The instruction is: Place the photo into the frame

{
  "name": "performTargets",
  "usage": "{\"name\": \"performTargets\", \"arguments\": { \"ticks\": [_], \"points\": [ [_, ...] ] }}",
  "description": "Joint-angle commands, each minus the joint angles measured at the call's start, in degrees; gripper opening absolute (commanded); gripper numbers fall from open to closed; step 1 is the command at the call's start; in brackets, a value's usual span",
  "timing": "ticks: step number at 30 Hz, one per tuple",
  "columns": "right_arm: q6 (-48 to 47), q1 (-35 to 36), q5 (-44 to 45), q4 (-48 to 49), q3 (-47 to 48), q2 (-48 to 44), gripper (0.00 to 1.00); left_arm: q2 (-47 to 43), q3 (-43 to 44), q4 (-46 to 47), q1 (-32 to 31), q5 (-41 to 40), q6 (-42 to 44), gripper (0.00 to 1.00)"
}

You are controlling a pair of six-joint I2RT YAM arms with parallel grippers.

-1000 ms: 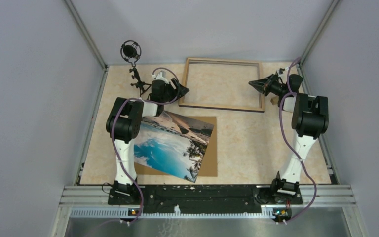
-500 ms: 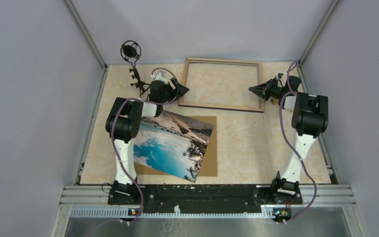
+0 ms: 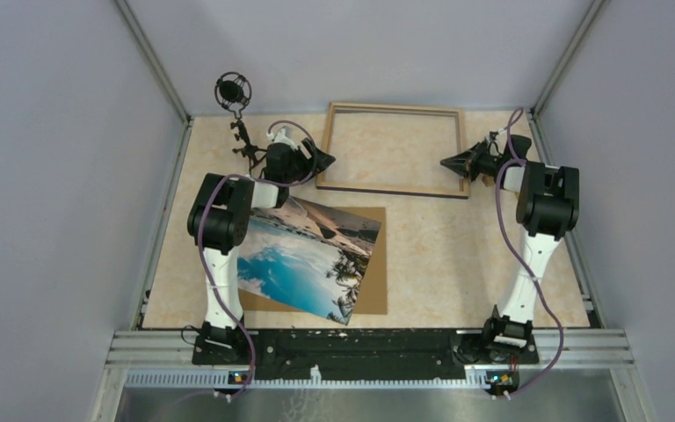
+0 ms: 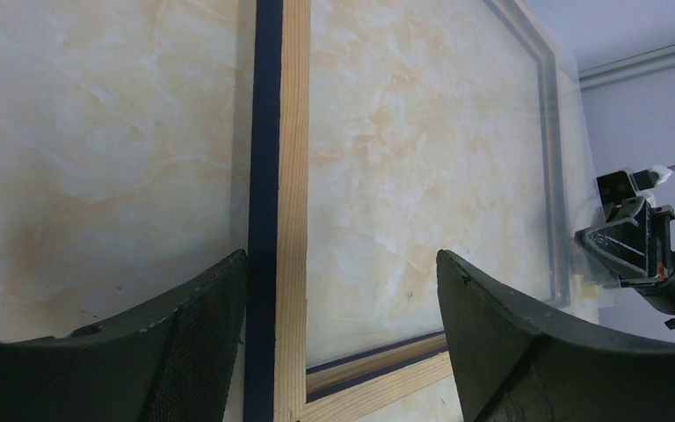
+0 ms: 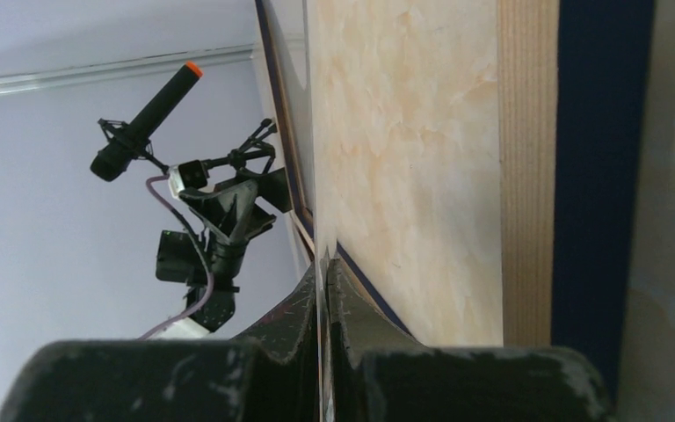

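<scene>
My left gripper will take hold of the frame's opposite rail (image 4: 291, 255) to steady the frame, since the clear sheet in my right gripper sticks out past the frame's edge.
The frame (image 3: 393, 189) lies flat at the back of the table, light wood up with a dark blue outer edge. My left gripper (image 3: 323, 162) is open over its near-left corner. In the left wrist view the left rail (image 4: 293, 176) runs between the fingers of the left gripper (image 4: 341, 259). My right gripper (image 3: 446, 163) is at the frame's right rail, shut on a thin clear sheet (image 5: 312, 176) that runs out from the right gripper (image 5: 321, 268) over the frame (image 5: 527, 176). The photo (image 3: 308, 257) lies tilted on the near left, untouched.
A brown backing board (image 3: 376, 272) lies under the photo. A microphone on a small stand (image 3: 233, 92) stands at the back left, close to my left arm. Grey walls close in three sides of the table.
My right gripper has come down at the frame's right rail, still shut. The left jaws have stayed about as wide open. The photo and board have not moved.
</scene>
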Motion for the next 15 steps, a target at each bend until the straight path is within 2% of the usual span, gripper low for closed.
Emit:
{"name": "performTargets", "arguments": {
  "ticks": [1, 5, 8, 12, 15],
  "points": [
    [-5.3, 1.4, 0.4, -3.3, 2.2, -3.1, 0.06, 0.0, 0.1, 4.1, -0.5, 3.3, -1.0, 0.80],
    [-7.2, 2.5, 2.7, -2.7, 1.3, -5.0, 0.23, 0.2, 0.1, 4.4, -0.5, 3.5, -1.4, 0.80],
    [-8.7, 3.8, 5.9, -1.3, -1.1, -7.6, 0.30, 0.4, 0.0, 4.9, -0.5, 3.9, -2.1, 0.80],
    [-7.4, 5.2, 11.0, 3.6, -5.0, -10.0, 0.31, 0.2, -0.3, 4.1, -0.5, 3.6, -2.7, 0.74],
    [-6.1, 5.2, 11.1, 6.1, -6.0, -10.6, 0.28, -0.5, 0.7, -1.3, -0.6, 1.0, -0.9, 0.65]
  ]
}}
